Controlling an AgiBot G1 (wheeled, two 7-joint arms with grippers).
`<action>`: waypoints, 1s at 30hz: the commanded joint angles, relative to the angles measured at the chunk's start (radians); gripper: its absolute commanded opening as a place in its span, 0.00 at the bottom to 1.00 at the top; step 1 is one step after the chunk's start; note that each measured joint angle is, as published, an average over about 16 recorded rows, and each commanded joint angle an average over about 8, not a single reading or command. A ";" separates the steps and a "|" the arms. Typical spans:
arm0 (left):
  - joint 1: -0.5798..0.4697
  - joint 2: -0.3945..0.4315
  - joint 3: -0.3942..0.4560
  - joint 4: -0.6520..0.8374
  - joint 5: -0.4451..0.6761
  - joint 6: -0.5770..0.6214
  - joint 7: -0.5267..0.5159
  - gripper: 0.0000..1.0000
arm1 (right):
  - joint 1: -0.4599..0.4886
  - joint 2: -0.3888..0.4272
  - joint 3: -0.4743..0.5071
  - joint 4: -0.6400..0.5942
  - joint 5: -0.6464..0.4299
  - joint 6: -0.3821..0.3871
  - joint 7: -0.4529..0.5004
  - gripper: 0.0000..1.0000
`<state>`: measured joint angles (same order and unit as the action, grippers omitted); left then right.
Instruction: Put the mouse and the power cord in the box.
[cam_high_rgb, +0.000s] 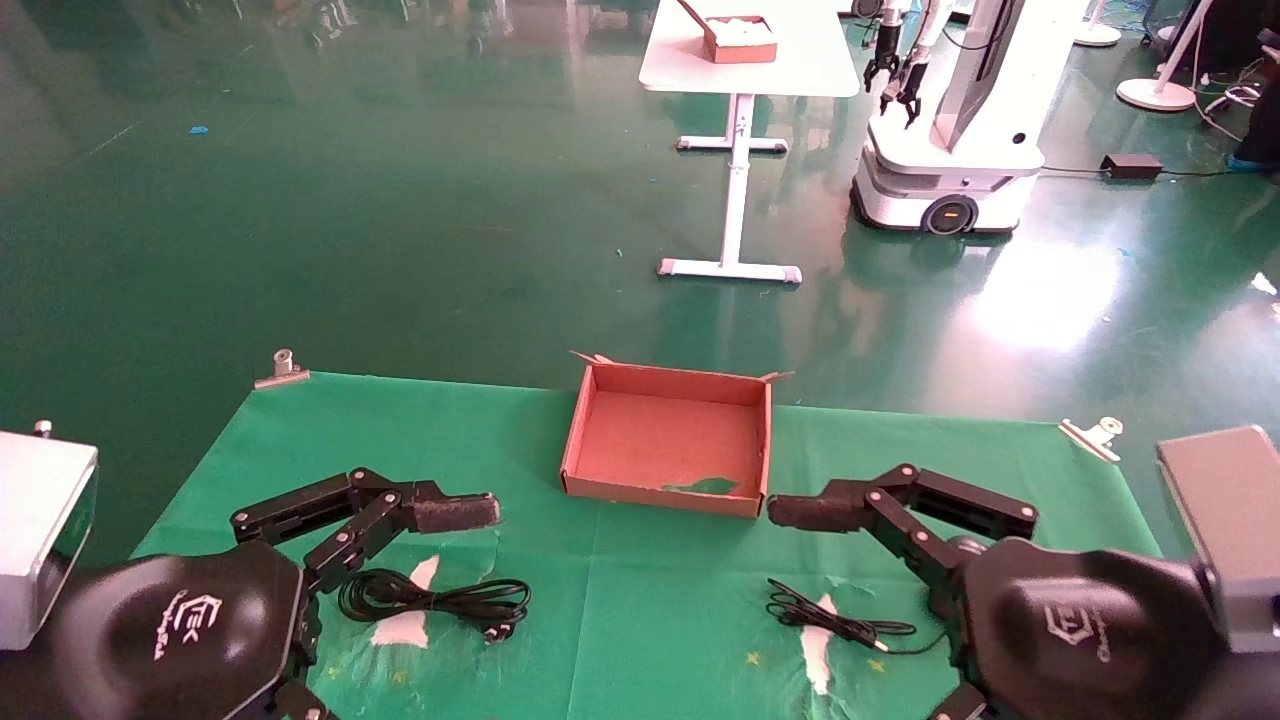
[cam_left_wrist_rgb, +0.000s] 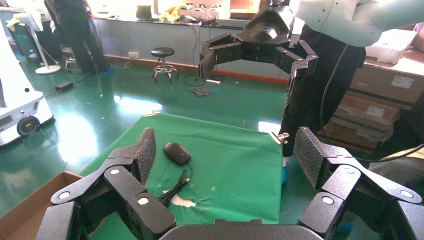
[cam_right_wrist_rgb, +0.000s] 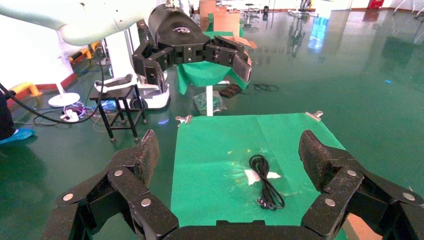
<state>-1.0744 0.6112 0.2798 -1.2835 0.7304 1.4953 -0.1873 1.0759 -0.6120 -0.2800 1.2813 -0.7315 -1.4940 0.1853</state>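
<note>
The robot's left gripper will next go to the power cord's tied middle (cam_high_rgb: 437, 598), where the cord's loops bunch together, and close there.
The reddish-brown box (cam_high_rgb: 665, 440) sits empty at the far middle of the green cloth. The power cord (cam_high_rgb: 430, 598) lies looped near my left gripper (cam_high_rgb: 455, 515), and the right wrist view shows the power cord (cam_right_wrist_rgb: 266, 182) too. In the left wrist view the black mouse (cam_left_wrist_rgb: 176, 152) rests on the cloth with its thin cable (cam_left_wrist_rgb: 172, 190) trailing from it. The head view shows only that cable (cam_high_rgb: 830, 620), with the mouse behind my right gripper (cam_high_rgb: 800, 512). Both the left gripper (cam_left_wrist_rgb: 225, 150) and the right gripper (cam_right_wrist_rgb: 228, 150) hover open and hold nothing, one on each side of the box's near edge.
The green cloth (cam_high_rgb: 640, 620) has torn white patches and is held by metal clips (cam_high_rgb: 282, 368) (cam_high_rgb: 1095, 435) at its far corners. Beyond it, on the green floor, stand a white table (cam_high_rgb: 800, 70) with a smaller box (cam_high_rgb: 745, 40) and another robot (cam_high_rgb: 950, 130).
</note>
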 joint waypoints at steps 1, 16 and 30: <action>0.000 0.000 0.000 0.000 0.000 0.000 0.000 1.00 | 0.000 0.000 0.000 0.000 0.000 0.000 0.000 1.00; 0.000 0.000 -0.001 -0.001 -0.001 0.001 -0.001 1.00 | 0.000 0.000 0.000 0.000 0.000 0.000 0.000 1.00; -0.117 0.006 0.071 -0.003 0.198 0.054 0.082 1.00 | -0.020 0.032 -0.018 -0.020 -0.057 -0.016 -0.018 1.00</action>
<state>-1.2078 0.6272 0.3724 -1.2663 0.9523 1.5448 -0.0953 1.0695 -0.5818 -0.3060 1.2447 -0.8083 -1.5173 0.1586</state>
